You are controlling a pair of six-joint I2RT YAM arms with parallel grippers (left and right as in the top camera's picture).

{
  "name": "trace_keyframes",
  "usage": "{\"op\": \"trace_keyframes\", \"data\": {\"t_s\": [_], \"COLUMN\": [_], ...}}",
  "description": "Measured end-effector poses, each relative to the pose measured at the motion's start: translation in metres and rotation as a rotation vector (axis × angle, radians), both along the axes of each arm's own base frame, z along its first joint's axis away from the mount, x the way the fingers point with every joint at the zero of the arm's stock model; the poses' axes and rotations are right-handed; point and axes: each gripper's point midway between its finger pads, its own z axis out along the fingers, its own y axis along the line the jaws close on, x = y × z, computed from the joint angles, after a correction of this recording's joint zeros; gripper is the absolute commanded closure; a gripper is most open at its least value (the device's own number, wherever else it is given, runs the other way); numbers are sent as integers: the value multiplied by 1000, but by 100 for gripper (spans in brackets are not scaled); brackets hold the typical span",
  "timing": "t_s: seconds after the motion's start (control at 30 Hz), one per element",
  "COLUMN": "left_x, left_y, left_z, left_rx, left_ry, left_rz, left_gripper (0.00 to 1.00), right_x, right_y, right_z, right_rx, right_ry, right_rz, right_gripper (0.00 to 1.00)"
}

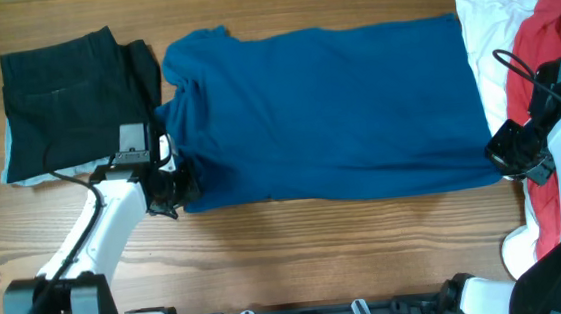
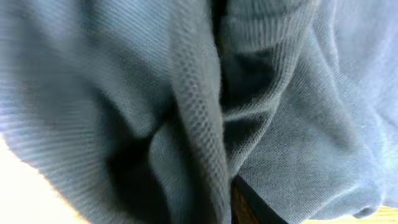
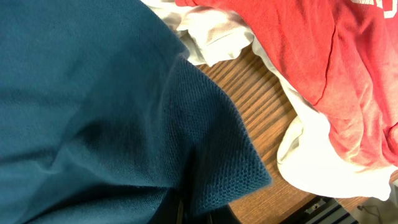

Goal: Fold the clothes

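Note:
I need to release the dark blue shirt's hem from my right gripper close against the edge of the white garment point(image 1: 489, 133) point(image 3: 181, 67).
The dark blue shirt point(image 1: 326, 103) lies flat across the middle of the table, its left side bunched into folds. My left gripper point(image 1: 180, 182) is at the shirt's near left corner. In the left wrist view blue cloth point(image 2: 186, 106) fills the frame in gathered folds, and only one dark finger point(image 2: 244, 205) shows, with cloth pressed against it. My right gripper point(image 1: 509, 154) is at the near right corner, shut on the shirt's hem point(image 3: 217, 162), which stands up in a pinched fold.
A folded black garment point(image 1: 70, 98) lies at the far left, next to the shirt. A white garment point(image 1: 481, 31) and a red one point(image 1: 553, 45) are heaped at the right edge, close to my right arm. Bare wood point(image 1: 318, 244) runs along the front.

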Motion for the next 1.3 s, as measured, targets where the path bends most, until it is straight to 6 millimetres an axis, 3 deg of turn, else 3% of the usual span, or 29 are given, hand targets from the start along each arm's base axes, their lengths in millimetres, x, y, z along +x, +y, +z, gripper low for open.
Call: {"op": "trace_keyframes", "data": {"t_s": [0.03, 0.07, 0.1, 0.23, 0.33, 0.4, 0.53, 0.6, 0.67, 0.9, 1.13, 1.3], "left_x": [-1, -1, 0, 0, -21, -34, -33, -48, -63, -91, -122, -128], "left_y": [-3, -7, -10, -22, -20, -21, -26, -26, -24, -21, -21, -40], "left_z": [-4, -7, -10, -13, -9, 14, 96, 125, 139, 175, 170, 176], "left_rx": [0, 0, -1, -3, 4, -5, -48, -61, -66, -107, -156, -274], "left_ry": [10, 14, 15, 9, 96, 126, -37, -106, -150, -298, -193, -164], "left_rz": [-12, -25, -35, -81, -83, -85, -101, -104, -103, -42, 62, 46], "left_gripper": [76, 91, 96, 96, 96, 96, 96, 96, 96, 96, 96, 96], "right_x": [0, 0, 0, 0, 0, 0, -6, -9, -12, -23, -32, -32], "right_y": [0, 0, 0, 0, 0, 0, 0, -2, -6, -22, -33, -33], "right_z": [0, 0, 0, 0, 0, 0, 0, 0, 0, 0, 0, 0], "right_rx": [0, 0, 0, 0, 0, 1, 0, -2, -5, -9, -6, -9], "right_ry": [0, 0, 0, 0, 0, 2, 24, 36, 39, 44, 50, 50], "right_rz": [0, 0, 0, 0, 1, 4, 0, -12, -32, -117, -173, -176], "right_gripper": [95, 95, 95, 95, 95, 96, 96, 96, 96, 96, 96, 96]}}
